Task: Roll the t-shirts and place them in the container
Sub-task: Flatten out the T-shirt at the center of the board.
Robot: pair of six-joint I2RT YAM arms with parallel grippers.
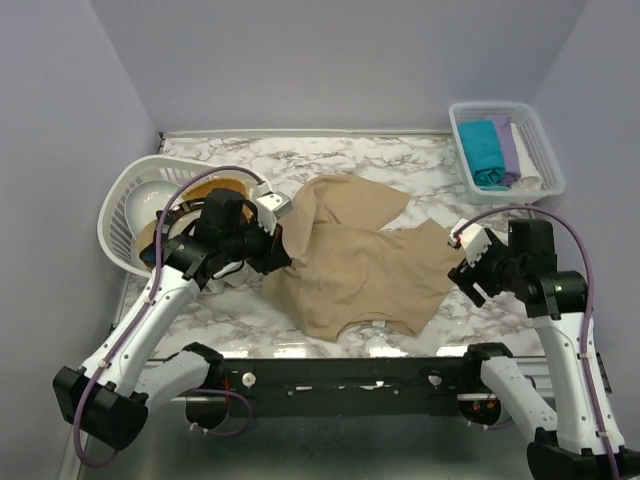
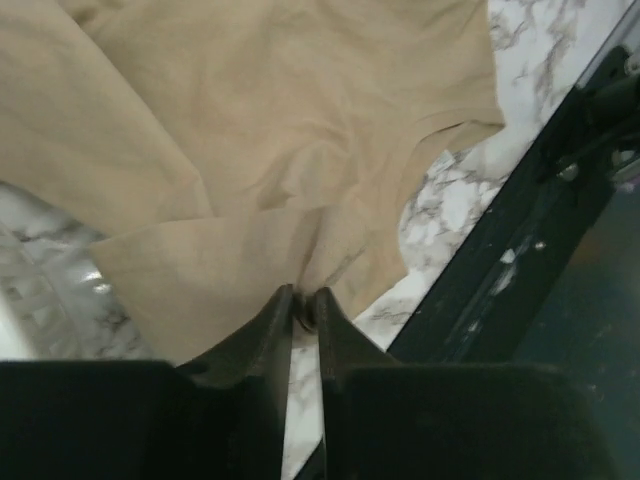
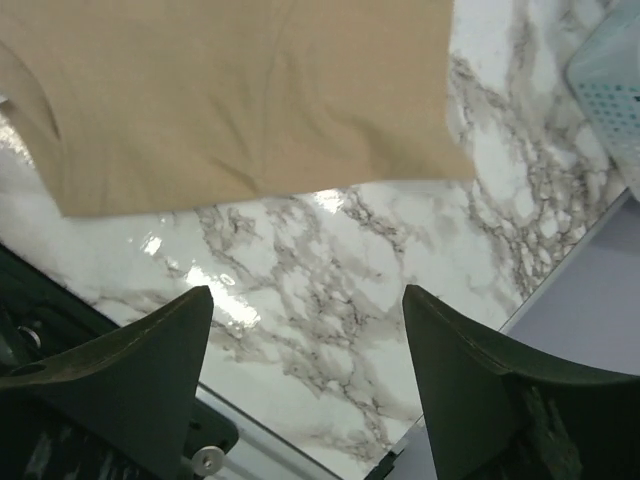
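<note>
I should next close my right gripper on the beige t-shirt's corner (image 1: 460, 255) (image 3: 465, 175) closest to the basket with the teal, lilac and white t-shirts.
A large beige t-shirt (image 1: 350, 265) lies crumpled across the middle of the marble table (image 1: 400, 160). My left gripper (image 1: 283, 258) is at its left edge, shut on a pinch of the beige cloth (image 2: 250, 150); in the left wrist view the gripper (image 2: 303, 300) has the fabric bunched between its tips. My right gripper (image 1: 466, 278) hovers just off the shirt's right edge, open and holding nothing. In the right wrist view the gripper (image 3: 308, 300) stands over bare marble, with the shirt's edge (image 3: 250, 90) beyond its fingers. Teal (image 1: 482, 148), lilac (image 1: 508, 145) and white (image 1: 527, 183) t-shirts lie in the back-right basket.
A white lattice basket (image 1: 540, 150) stands at the back right. Another white basket (image 1: 125, 205) stands upright at the left, with a round tan plate (image 1: 205, 190) beside my left arm. A black rail (image 1: 350, 375) runs along the near edge.
</note>
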